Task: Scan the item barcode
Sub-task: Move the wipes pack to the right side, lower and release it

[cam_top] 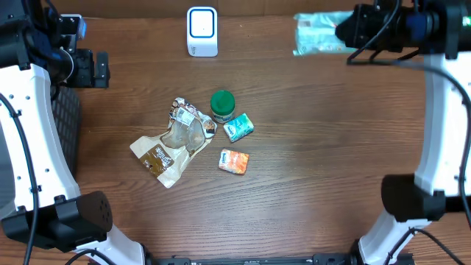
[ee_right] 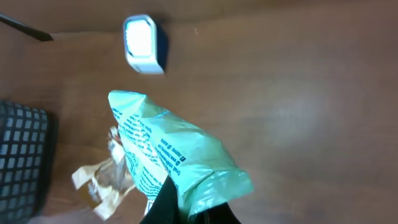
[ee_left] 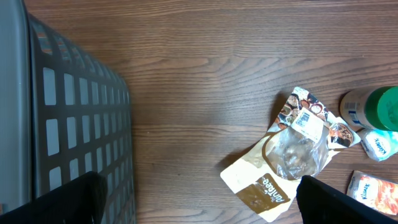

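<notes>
The robot's right gripper needs to release the mint-green plastic packet on the bare table (cam_top: 352,118) beyond the teal tissue pack, opposite the basket.
My right gripper (cam_top: 340,31) is shut on a mint-green plastic packet (cam_top: 318,34), held in the air at the table's far right. In the right wrist view the packet (ee_right: 177,155) sticks out from the pinched fingers (ee_right: 166,200), its printed side up. The white and blue barcode scanner (cam_top: 202,31) stands at the far middle edge, left of the packet, and shows as a scanner (ee_right: 144,42) ahead of the right wrist. My left gripper (cam_top: 94,68) hangs open and empty at the far left.
A grey plastic basket (cam_top: 66,121) with holes stands at the left edge. Mid-table lie a crumpled brown pouch (cam_top: 169,147), a green-lidded bottle (cam_top: 222,104), a teal tissue pack (cam_top: 238,128) and an orange pack (cam_top: 234,161).
</notes>
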You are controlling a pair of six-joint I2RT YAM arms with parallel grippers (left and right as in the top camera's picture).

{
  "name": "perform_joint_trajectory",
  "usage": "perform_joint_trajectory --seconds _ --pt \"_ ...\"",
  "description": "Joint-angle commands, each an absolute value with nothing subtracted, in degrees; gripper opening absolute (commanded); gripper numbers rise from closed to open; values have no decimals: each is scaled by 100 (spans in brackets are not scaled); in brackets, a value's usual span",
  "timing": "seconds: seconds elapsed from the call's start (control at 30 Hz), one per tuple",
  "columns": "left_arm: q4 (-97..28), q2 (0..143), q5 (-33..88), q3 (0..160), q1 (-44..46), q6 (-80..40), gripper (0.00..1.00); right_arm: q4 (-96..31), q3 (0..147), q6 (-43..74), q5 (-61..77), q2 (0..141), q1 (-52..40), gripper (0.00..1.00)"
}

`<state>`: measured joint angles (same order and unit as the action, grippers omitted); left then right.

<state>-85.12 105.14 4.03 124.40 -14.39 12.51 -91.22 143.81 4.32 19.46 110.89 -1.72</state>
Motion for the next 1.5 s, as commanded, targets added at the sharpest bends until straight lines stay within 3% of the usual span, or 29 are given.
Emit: perform_joint_trajectory --seconds 0.0,0.63,0.9,1.37,1.47 --pt "-8508 10536 445 12449 -1459 1374 100 -9177 13810 598 2456 11275 333 4" --pt "-8506 10536 445 12449 -1459 1374 99 -7059 9467 600 2617 11277 1680 4" --pt "-8506 10536 445 12449 -1459 1374 100 -6106 8685 602 2357 11286 1909 4" --pt "-8506 10536 445 12449 -1459 1374 99 -5516 8276 1223 1804 11290 1990 4" --pt "-8506 10536 445 12449 -1459 1374 99 -5734 8276 1221 1774 11295 1966 15"
